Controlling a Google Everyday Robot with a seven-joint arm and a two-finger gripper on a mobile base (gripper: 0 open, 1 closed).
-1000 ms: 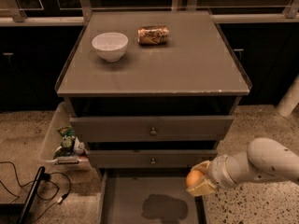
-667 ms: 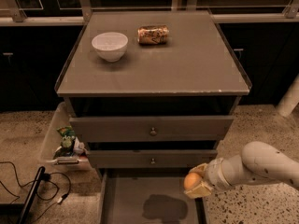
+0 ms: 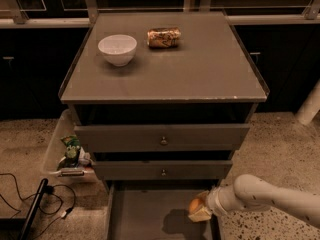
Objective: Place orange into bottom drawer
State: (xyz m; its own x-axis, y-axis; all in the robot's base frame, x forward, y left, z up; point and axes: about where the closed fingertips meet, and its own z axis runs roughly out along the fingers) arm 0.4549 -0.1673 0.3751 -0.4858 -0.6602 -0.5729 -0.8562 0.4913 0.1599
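Observation:
I will let go of the orange on the shadowed patch of the bottom drawer's inside (image 3: pixel 181 214).
The orange (image 3: pixel 194 204) is small and round and sits between the fingers of my gripper (image 3: pixel 198 208), which is shut on it. The gripper hangs over the right side of the bottom drawer (image 3: pixel 145 216), a wide shallow grey tray pulled out at the foot of the cabinet. A shadow of the gripper and fruit lies on the drawer floor just left of them. My white arm (image 3: pixel 270 198) reaches in from the lower right.
The two upper drawers (image 3: pixel 162 137) with brass knobs are shut. A white bowl (image 3: pixel 117 49) and a brown-gold can (image 3: pixel 163 37) lie on the cabinet top. A bin with packets (image 3: pixel 70 156) stands left of the cabinet; cables (image 3: pixel 30 204) lie on the floor.
My gripper with the orange has moved a little left and down, further over the open bottom drawer.

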